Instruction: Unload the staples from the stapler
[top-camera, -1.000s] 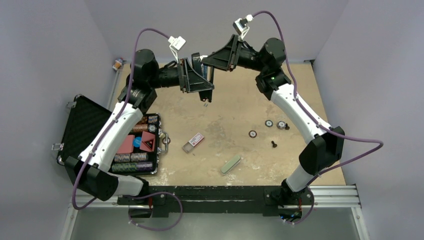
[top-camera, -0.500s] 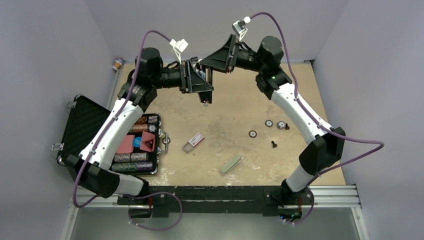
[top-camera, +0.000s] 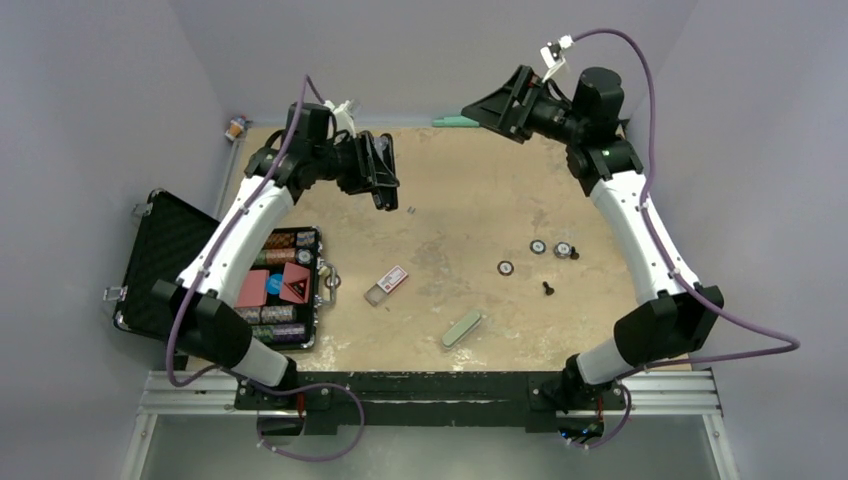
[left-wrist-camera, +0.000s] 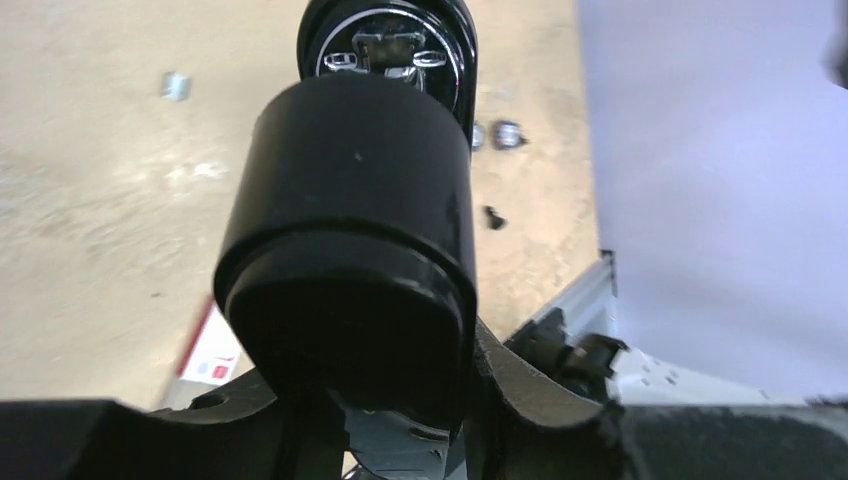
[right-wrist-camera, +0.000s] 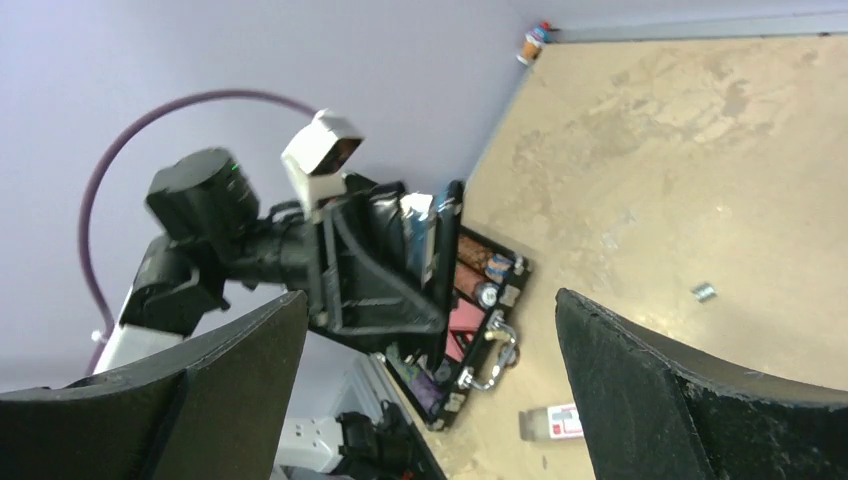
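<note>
My left gripper needs to let go of the black stapler on the table (top-camera: 367, 198) between the staples and the black case.
The black stapler (left-wrist-camera: 345, 230) fills the left wrist view, end on, with silvery metal showing at its far end. My left gripper (left-wrist-camera: 385, 405) is shut on it and holds it above the back left of the table (top-camera: 470, 230). From above the left gripper (top-camera: 380, 175) hides most of the stapler. The staples (top-camera: 410, 209) are a tiny grey strip lying on the table just right of that gripper. They also show as staples (left-wrist-camera: 175, 85) and staples (right-wrist-camera: 704, 291). My right gripper (top-camera: 495, 105) hangs high at the back, open and empty, with its fingers (right-wrist-camera: 690, 390) wide apart.
An open black case (top-camera: 318, 300) of poker chips sits at the left. A small clear box (top-camera: 387, 284) with a red-and-white label, a sage-green oblong piece (top-camera: 461, 328), three small round parts (top-camera: 537, 247) and a black screw (top-camera: 547, 289) lie mid-table. A little bottle (top-camera: 235, 127) stands in the back left corner.
The right gripper has opened wide and pulled away to the right and back. The left gripper has drawn back to the left with the stapler.
</note>
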